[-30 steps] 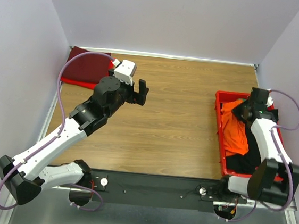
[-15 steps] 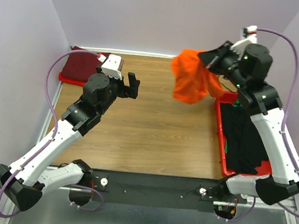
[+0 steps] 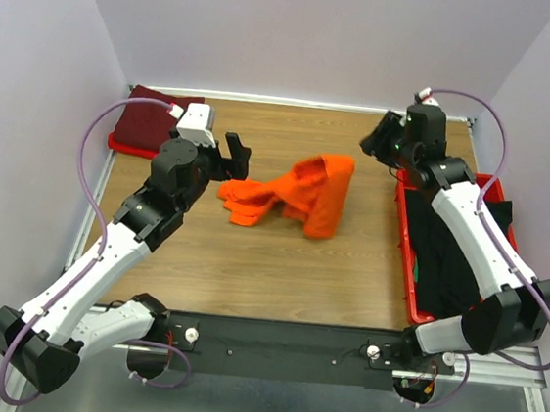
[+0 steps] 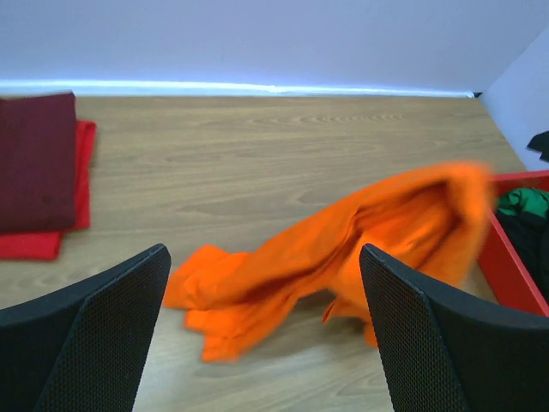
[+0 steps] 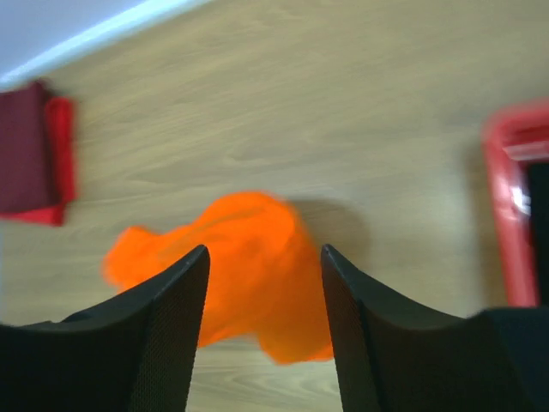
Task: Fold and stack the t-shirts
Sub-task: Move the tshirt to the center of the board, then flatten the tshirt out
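My right gripper is to close next on the near edge [image 3: 320, 230] [image 5: 296, 350] of the bright orange t-shirt, at the part nearest the red plastic tray.
The bright orange t-shirt [image 3: 291, 198] lies crumpled on the wooden table, held by neither gripper. My left gripper [image 3: 233, 157] hovers open just left of it; in the left wrist view the orange shirt [image 4: 343, 245] spreads between and beyond the wide-apart fingers of that gripper [image 4: 263, 283]. My right gripper [image 3: 375, 143] hangs above the table to the shirt's right, open and holding nothing; its wrist view looks down on the blurred orange shirt [image 5: 249, 240] below the right gripper [image 5: 264, 283]. A folded maroon t-shirt [image 3: 162, 113] rests on a red t-shirt [image 3: 132, 145] at the back left.
A red plastic tray [image 3: 404, 239] stands at the right edge with a black t-shirt [image 3: 447, 259] in it; a green t-shirt [image 4: 521, 203] shows inside the tray in the left wrist view. Purple walls close the table at the back and on both sides.
The right gripper pulled the orange shirt up out of the tray, swung it left and opened; the shirt dropped onto the table's middle. The left gripper shifted slightly left.
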